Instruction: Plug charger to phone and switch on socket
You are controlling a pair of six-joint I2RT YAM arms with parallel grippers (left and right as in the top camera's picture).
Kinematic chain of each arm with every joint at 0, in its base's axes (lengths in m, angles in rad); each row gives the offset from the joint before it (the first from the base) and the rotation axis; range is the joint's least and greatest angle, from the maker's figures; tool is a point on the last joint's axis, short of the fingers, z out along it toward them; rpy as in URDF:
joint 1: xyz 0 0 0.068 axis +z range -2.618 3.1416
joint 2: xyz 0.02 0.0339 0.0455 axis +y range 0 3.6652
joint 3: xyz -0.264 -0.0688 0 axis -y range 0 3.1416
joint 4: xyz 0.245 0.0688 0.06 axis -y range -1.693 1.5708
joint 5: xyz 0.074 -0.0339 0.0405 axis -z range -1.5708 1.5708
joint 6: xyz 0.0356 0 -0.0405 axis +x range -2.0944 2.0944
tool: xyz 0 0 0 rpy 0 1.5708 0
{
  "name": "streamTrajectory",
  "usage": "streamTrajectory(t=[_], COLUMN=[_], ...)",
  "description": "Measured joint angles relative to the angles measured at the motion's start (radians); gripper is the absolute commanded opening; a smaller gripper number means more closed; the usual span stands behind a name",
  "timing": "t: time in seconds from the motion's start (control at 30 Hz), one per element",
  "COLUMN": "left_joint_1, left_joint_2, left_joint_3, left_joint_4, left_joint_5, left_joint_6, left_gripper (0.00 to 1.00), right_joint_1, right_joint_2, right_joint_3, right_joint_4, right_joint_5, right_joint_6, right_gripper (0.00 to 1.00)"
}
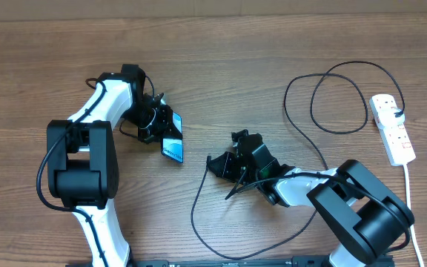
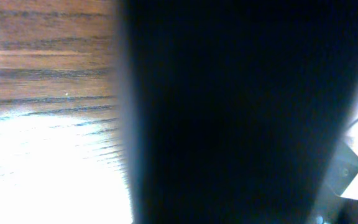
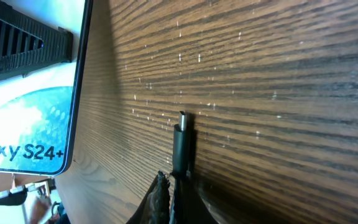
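Observation:
The connector is held by my right gripper at its cable end, far behind the metal tip, so I need to open and grip the connector's housing closer to the tip (image 3: 181, 135) before plugging it in.
The phone (image 1: 172, 141) is held tilted off the table in my left gripper (image 1: 156, 121), which is shut across its middle from the side. In the left wrist view the phone (image 2: 241, 112) fills most of the frame as a dark blur. My right gripper (image 1: 219, 165) is shut on the cable end of the charger's small black connector, far behind the metal tip (image 3: 181, 140), which points past the phone's lit blue-white screen (image 3: 30, 124), a short gap to the tip's left. The fingertips (image 3: 174, 183) pinch the connector from behind. The thin black cable (image 1: 193, 215) loops over the table. The white socket (image 1: 392, 130) lies at the far right.
A black plug (image 1: 399, 113) sits in the socket. The socket's white cord (image 1: 410, 200) runs down toward the front edge. Large cable loops (image 1: 347, 67) lie between the right arm and the socket. Brown wooden tabletop (image 1: 236, 59) all around.

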Motion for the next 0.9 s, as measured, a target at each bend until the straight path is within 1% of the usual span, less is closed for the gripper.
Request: streamTrajectory(t=[0.27,0.47,0.7,0.77,0.83,0.9], left_joint_1=[0.000,0.000,0.000,0.000,0.000,0.001], left_joint_2=[0.000,0.000,0.000,0.000,0.000,0.000], left_joint_3=[0.000,0.000,0.000,0.000,0.000,0.000], left_joint_4=[0.003,0.007,0.007,0.007,0.007,0.001], left_joint_5=[0.000,0.000,0.000,0.000,0.002,0.021], left_joint_6=[0.000,0.000,0.000,0.000,0.000,0.002], left_gripper=[0.04,0.04,0.04,0.04,0.04,0.04], right_joint_1=[0.010,0.020,0.019,0.020,0.019,0.020], right_joint_2=[0.009,0.025,0.031,0.032,0.032,0.028], right_joint_3=[0.000,0.000,0.000,0.000,0.002,0.034], right_joint_4=[0.005,0.037,0.103,0.115,0.146,0.075], right_joint_5=[0.039,0.046,0.050,0.043,0.005,-0.034], right_joint_6=[0.000,0.001,0.001,0.000,-0.026,-0.084], right_gripper=[0.06,0.04,0.05,0.10,0.18,0.22])
